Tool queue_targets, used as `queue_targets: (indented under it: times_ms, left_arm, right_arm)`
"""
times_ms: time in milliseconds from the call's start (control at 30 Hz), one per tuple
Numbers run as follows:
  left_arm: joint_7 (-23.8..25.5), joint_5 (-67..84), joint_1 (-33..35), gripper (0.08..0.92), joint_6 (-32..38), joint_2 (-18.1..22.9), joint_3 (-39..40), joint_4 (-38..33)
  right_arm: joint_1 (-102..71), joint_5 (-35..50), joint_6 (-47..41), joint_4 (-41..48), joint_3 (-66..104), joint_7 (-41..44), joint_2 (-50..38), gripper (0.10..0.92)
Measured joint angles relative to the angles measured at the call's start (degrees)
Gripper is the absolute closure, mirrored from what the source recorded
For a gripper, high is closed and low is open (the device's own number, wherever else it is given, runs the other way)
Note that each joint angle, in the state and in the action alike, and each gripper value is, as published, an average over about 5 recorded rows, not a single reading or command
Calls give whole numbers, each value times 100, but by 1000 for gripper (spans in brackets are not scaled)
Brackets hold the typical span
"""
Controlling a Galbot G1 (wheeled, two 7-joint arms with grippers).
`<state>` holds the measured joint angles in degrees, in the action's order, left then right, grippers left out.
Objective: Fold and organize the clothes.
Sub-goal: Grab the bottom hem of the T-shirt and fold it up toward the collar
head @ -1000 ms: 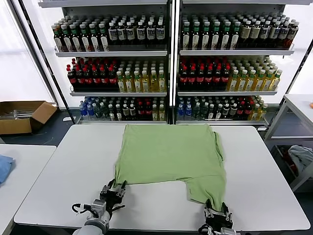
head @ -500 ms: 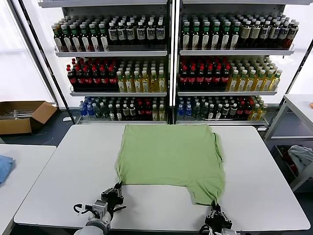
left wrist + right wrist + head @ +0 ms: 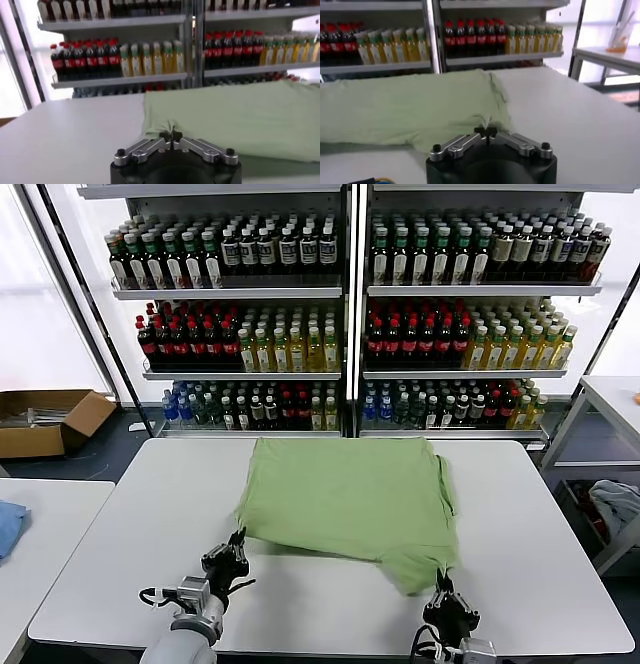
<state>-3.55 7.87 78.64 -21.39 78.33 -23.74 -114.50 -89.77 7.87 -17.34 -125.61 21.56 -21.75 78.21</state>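
Note:
Next, my left gripper lets go of the shirt's near corner halfway up the shirt's side edge (image 3: 261, 475) (image 3: 155, 111), on the side by the cardboard box.
The light green shirt (image 3: 345, 494) lies spread on the white table (image 3: 130, 514), its near edge lifted and puckered at both corners. My left gripper (image 3: 238, 545) is shut on the shirt's near left corner; in the left wrist view the gripper (image 3: 170, 136) pinches a fold of green shirt (image 3: 240, 117). My right gripper (image 3: 441, 588) is shut on the near right corner, raised a little off the table. In the right wrist view the gripper (image 3: 485, 131) holds a peak of the shirt (image 3: 405, 107).
Shelves of bottles (image 3: 345, 314) stand behind the table. A cardboard box (image 3: 45, 419) sits on the floor at far left, a blue cloth (image 3: 8, 524) lies on a side table, and a grey-blue bundle (image 3: 615, 504) is at far right beside another table (image 3: 610, 399).
Both grippers closed on the shirt's near corners and have moved forward and up, drawing the near edge off the table and toward the far side.

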Motion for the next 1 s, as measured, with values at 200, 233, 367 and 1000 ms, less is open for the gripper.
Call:
queue_targets:
  times_ms: [200, 233, 367, 1000]
  left_arm:
    - [-25, 107, -259, 916, -11, -5, 58, 33]
    - [-26, 128, -310, 916, -17, -13, 68, 53]
    - [-41, 228, -540, 916, -35, -54, 95, 186]
    - [-101, 803, -1964, 916, -145, -45, 351, 1483]
  right_arm:
    - [732, 32, -158, 292, 8, 140, -233, 917]
    - [867, 43, -186, 370, -2, 162, -273, 917]
    - [1400, 97, -290, 745, -61, 228, -417, 917]
    - [3631, 434, -727, 2750, -595, 496, -658, 917]
